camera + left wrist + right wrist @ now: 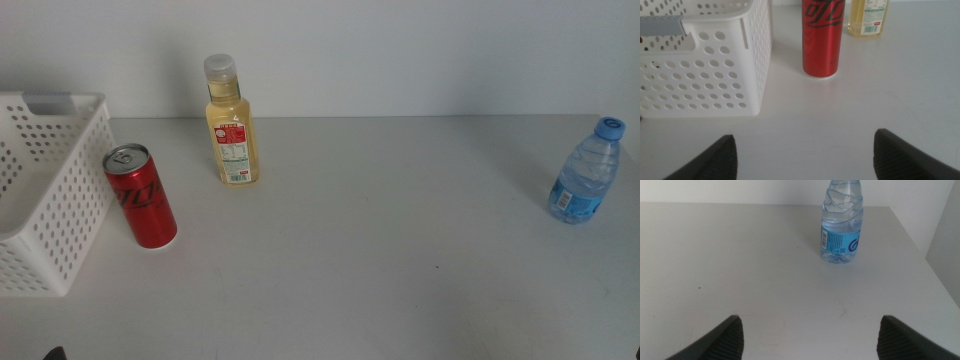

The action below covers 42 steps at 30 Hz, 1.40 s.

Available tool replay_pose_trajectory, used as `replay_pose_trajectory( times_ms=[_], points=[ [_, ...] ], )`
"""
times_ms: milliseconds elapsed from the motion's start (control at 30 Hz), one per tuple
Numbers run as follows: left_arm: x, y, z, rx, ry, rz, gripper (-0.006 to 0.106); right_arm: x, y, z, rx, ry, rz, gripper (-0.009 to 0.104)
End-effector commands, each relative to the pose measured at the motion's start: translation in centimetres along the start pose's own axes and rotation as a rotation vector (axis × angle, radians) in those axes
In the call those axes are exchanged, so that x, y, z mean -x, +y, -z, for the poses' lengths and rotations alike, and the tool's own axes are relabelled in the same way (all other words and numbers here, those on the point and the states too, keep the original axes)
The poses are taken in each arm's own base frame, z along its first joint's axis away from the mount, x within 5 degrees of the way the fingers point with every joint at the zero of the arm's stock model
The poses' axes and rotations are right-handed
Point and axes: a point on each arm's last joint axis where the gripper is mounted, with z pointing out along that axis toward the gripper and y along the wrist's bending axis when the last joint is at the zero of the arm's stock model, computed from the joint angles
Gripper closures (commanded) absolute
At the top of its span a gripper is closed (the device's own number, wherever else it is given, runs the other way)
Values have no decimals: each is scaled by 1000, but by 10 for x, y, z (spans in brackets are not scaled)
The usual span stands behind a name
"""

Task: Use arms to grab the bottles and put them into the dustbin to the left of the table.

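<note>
I should move my left gripper next to the red soda can beside the white dustbin and close it around the middle of the can's body (146, 203) (822, 25).
A tall yellow-liquid bottle (230, 125) with a clear cap and red-white label stands upright at the back of the grey table (380, 260). Far to the right stands a small clear water bottle (586, 172) with a blue cap. The white perforated basket (45, 190) sits at the left edge. In the left wrist view my left gripper (805, 157) is open and empty, short of the basket (705, 60) and the yellow bottle (867, 19). My right gripper (807, 339) is open too, with the water bottle (841, 225) standing ahead of it. A small dark gripper tip shows at the bottom left edge in the middle view.
A red soda can (140, 196) stands upright just right of the basket; the left wrist view shows the can (822, 37) ahead of the jaws. The table's right edge (935, 280) runs close to the water bottle.
</note>
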Motion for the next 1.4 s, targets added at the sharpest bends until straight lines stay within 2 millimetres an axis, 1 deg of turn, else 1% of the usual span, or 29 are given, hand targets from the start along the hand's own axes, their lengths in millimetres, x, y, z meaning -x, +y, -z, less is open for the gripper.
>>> replay_pose_trajectory(
  times_ms=[0, 133, 300, 367, 533, 733, 900, 1167, 1367],
  points=[
    [9, 1, 2, 8, -121, -18, 7, 10, -1, 3, -12, -100, 12, 26],
    [15, 3, 1, 49, -160, -175, 7, 10, -1, 3, -12, -100, 12, 26],
    [23, 1, -9, 15, -172, -114, 7, 10, -1, 3, -12, -100, 12, 26],
    [26, -1, -16, -17, -153, -105, 7, 10, -1, 3, -12, -100, 12, 26],
    [25, -12, -43, -118, -69, -109, 7, 10, -1, 3, -12, -100, 12, 26],
    [31, -21, -67, -172, -140, -89, 7, 10, -1, 3, -12, -100, 12, 26],
    [29, -24, -82, -185, -175, -52, 7, 10, -1, 3, -12, -100, 12, 26],
    [25, -25, -92, -183, -190, -42, 7, 10, -1, 3, -12, -100, 12, 26],
    [25, -25, -93, -183, -198, -41, 7, 10, -1, 3, -12, -100, 12, 26]
  ],
)
